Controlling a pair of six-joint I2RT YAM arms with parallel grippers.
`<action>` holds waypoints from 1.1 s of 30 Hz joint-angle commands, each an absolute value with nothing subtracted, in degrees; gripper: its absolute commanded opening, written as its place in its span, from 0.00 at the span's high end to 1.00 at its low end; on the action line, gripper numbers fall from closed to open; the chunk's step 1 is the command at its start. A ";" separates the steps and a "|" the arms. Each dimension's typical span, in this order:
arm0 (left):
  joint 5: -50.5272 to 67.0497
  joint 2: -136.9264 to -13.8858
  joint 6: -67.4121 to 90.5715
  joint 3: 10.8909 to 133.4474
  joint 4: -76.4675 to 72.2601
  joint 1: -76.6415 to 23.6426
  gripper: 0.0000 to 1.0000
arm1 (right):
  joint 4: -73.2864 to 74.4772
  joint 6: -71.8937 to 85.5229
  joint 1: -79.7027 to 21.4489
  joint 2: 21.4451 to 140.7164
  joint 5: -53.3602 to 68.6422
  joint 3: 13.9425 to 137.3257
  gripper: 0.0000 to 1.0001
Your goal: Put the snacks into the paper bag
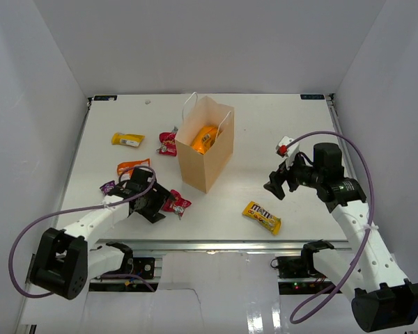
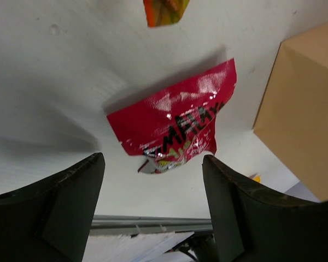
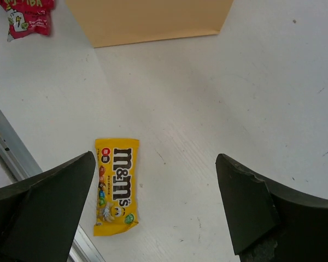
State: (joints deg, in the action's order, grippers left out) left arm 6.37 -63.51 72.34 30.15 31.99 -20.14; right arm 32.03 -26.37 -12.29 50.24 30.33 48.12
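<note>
Next, my right gripper moves to the middle of the yellow M&M's pack (image 1: pixel 262 217) (image 3: pixel 117 188) near the front edge of the table and closes there.
The tan paper bag (image 1: pixel 204 156) stands upright mid-table with a large orange bag (image 1: pixel 204 139) inside. A red packet (image 1: pixel 176 203) lies near the front; my left gripper (image 1: pixel 159 206) is open and empty right beside it, on its left. In the left wrist view the red packet (image 2: pixel 175 128) lies just beyond my open left gripper (image 2: pixel 153 185), with the bag's wall (image 2: pixel 303 109) at right. The yellow M&M's pack (image 1: pixel 262 216) lies front right. My right gripper (image 1: pixel 276 185) is open and empty above the table, with the pack (image 3: pixel 115 185) well below it.
Left of the bag lie a yellow packet (image 1: pixel 127 140), red wrappers (image 1: pixel 168 142), an orange packet (image 1: pixel 134 167) and a dark purple packet (image 1: pixel 108 186). White walls enclose the table; a metal rail (image 1: pixel 216 245) runs along its near edge.
</note>
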 commanded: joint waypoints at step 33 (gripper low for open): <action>-0.09 -53.07 38.33 72.12 29.18 -22.50 0.88 | 48.51 -49.04 -10.63 52.12 41.75 44.12 0.04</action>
State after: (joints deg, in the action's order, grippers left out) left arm -1.96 -48.66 44.93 65.91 30.15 -22.26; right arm 46.33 -45.30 -10.87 51.79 40.71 44.34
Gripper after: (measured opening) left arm 0.233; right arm 0.959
